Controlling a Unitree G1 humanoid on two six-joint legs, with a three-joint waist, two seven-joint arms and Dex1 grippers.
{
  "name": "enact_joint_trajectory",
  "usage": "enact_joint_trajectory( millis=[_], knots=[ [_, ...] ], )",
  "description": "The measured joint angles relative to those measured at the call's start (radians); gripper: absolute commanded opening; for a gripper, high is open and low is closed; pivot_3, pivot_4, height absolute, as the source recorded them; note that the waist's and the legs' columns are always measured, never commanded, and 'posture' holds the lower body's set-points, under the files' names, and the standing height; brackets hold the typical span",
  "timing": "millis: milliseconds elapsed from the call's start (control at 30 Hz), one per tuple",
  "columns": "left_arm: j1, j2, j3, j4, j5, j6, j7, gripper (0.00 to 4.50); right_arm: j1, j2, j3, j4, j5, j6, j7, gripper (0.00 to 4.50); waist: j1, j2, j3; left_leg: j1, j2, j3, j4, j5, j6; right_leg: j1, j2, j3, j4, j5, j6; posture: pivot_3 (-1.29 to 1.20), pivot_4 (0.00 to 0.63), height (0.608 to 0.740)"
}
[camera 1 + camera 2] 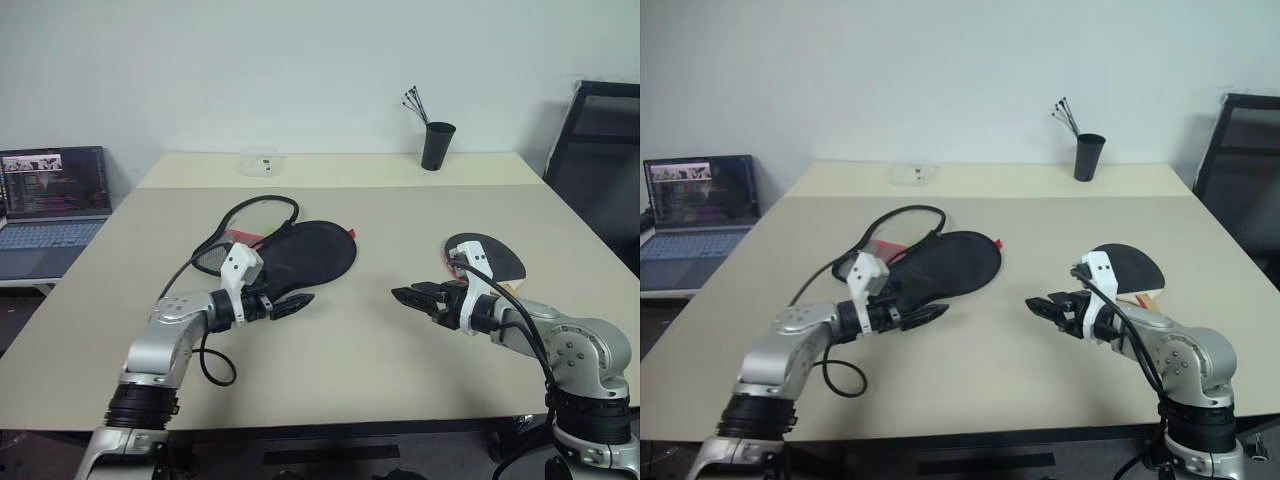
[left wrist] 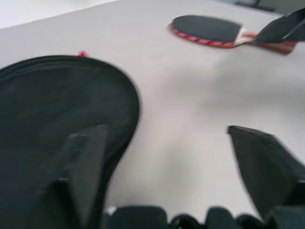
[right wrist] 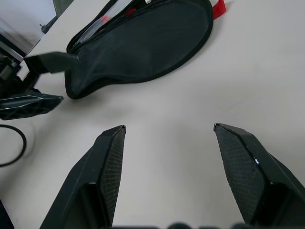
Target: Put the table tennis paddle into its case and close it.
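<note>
The case lies crooked, away from my right gripper, so next my left gripper grabs the black part's near edge [image 1: 302,287] and swings the case toward the paddle.
The case [image 1: 312,250] lies flat left of the table's middle, its black round part toward me, with a bit of red at its far side. The table tennis paddle [image 1: 497,256] lies black face up on the right, its handle end hidden behind my right wrist. My left gripper [image 1: 300,302] is open at the case's near edge; in the left wrist view one finger [image 2: 78,167] hangs over the case [image 2: 57,105] and the other over bare table. My right gripper [image 1: 405,295] is open with nothing between its fingers, pointing left toward the case [image 3: 143,43], just in front of the paddle.
The black rim of the case's open flap loops behind its round part and a cable loop [image 1: 215,365] hangs by my left arm. At the back stand a black cup [image 1: 437,146] with sticks and a clear plastic box [image 1: 262,160]. A laptop [image 1: 50,205] is left of the table, a black chair [image 1: 600,160] right.
</note>
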Motion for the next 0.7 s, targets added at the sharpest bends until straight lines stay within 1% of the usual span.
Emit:
enact_joint_trajectory(
  millis=[133, 200, 367, 533, 700],
  knots=[
    [-0.025, 0.021, -0.003, 0.027, 0.085, -0.049, 0.067, 4.49, -0.001, 0.005, 0.01, 0.001, 0.0, -0.002, 0.003, 3.21, 0.0, 0.0, 0.0, 0.0, 0.0, 0.0, 0.0, 0.0, 0.0, 0.0, 0.0, 0.0, 0.0, 0.0, 0.0, 0.0, 0.15, 0.74],
    [-0.042, 0.042, -0.022, 0.048, 0.123, -0.068, 0.072, 4.49, -0.004, 0.007, 0.018, 0.003, 0.0, -0.003, 0.005, 3.21, 0.0, 0.0, 0.0, 0.0, 0.0, 0.001, 0.0, 0.0, 0.0, 0.0, 0.0, 0.001, 0.0, 0.0, 0.0, 0.0, 0.15, 0.74],
    [-0.046, 0.056, -0.096, 0.105, 0.181, -0.108, 0.035, 4.49, -0.008, 0.008, 0.022, 0.006, 0.0, -0.005, 0.007, 3.21, 0.0, 0.0, 0.0, 0.0, 0.0, 0.001, 0.0, 0.0, 0.0, 0.0, 0.0, 0.001, 0.0, 0.0, 0.0, 0.0, 0.15, 0.74],
    [-0.078, 0.056, -0.156, 0.219, 0.232, -0.164, -0.015, 4.49, -0.008, 0.008, 0.027, 0.008, -0.001, -0.006, 0.008, 3.21, 0.001, 0.0, 0.0, 0.0, 0.0, 0.001, 0.0, 0.0, 0.0, 0.0, 0.0, 0.0, 0.0, 0.0, 0.0, 0.0, 0.15, 0.74],
    [-0.122, 0.056, -0.169, 0.319, 0.273, -0.232, -0.027, 4.49, -0.008, 0.008, 0.026, 0.007, -0.001, -0.006, 0.004, 3.21, 0.0, 0.0, 0.0, 0.0, 0.0, 0.001, 0.0, 0.0, 0.0, 0.0, 0.0, 0.0, 0.0, 0.0, 0.0, 0.0, 0.15, 0.74]
  ],
)
